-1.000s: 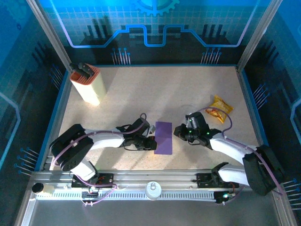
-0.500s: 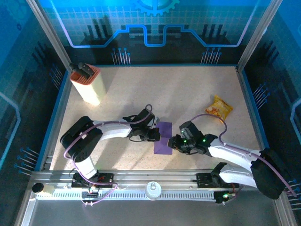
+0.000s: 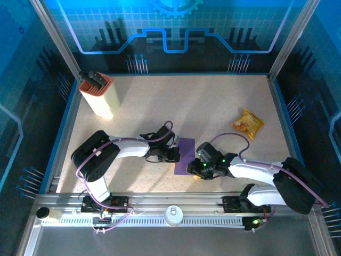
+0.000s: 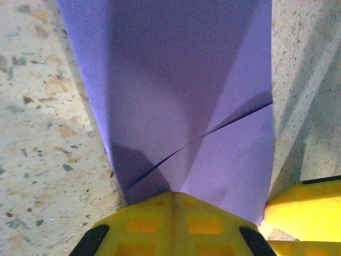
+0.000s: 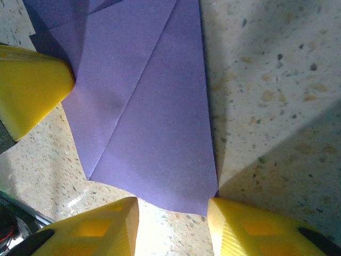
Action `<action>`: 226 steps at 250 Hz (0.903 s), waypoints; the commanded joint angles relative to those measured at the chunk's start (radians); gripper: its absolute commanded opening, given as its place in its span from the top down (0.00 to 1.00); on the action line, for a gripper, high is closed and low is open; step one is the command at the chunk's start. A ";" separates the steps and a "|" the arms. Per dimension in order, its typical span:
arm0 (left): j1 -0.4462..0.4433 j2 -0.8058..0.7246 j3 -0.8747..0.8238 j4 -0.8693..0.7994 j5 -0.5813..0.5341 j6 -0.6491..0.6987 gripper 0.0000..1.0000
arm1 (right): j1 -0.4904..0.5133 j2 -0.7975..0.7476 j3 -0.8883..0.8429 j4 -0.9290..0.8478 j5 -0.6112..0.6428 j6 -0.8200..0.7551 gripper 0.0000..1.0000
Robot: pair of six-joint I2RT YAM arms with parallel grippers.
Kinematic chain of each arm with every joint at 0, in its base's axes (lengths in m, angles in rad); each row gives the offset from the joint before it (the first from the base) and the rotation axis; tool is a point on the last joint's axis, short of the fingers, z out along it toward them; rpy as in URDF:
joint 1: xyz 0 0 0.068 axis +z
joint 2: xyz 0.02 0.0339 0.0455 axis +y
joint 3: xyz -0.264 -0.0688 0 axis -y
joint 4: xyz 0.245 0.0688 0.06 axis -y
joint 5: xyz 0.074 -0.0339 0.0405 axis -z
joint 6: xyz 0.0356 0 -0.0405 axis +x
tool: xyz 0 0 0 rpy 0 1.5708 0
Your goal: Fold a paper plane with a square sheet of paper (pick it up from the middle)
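Observation:
The folded flaps face up, so my right hand will leave the paper's corner, grip the middle of its long edge [image 5: 202,69] and flip the paper.
The square sheet of paper [image 3: 186,152] lies flat on the table, purple, with folded flaps and diagonal creases [image 4: 192,96] [image 5: 152,106]. My left gripper [image 3: 174,155] is shut, and its joined yellow tips [image 4: 178,200] rest on the sheet's left edge. Whether any paper is pinched between them I cannot tell. My right gripper [image 3: 196,168] stands open at the sheet's near right corner. In the right wrist view its two yellow fingers [image 5: 173,224] straddle the paper's near edge, with bare table between them. The left gripper's tip [image 5: 32,90] shows at the paper's far side.
A yellow-orange snack packet [image 3: 249,122] lies at the right of the table. A tall cream-and-orange box [image 3: 99,97] stands at the back left. A blue rim [image 3: 281,114] borders the speckled tabletop.
My right gripper has moved down and left to the paper's near right corner and opened. My left gripper has shifted slightly up along the paper's left edge, staying shut.

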 commanded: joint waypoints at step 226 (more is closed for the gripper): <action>0.002 -0.008 -0.042 -0.007 0.022 -0.033 0.99 | -0.219 0.121 -0.006 0.356 -0.084 -0.140 0.56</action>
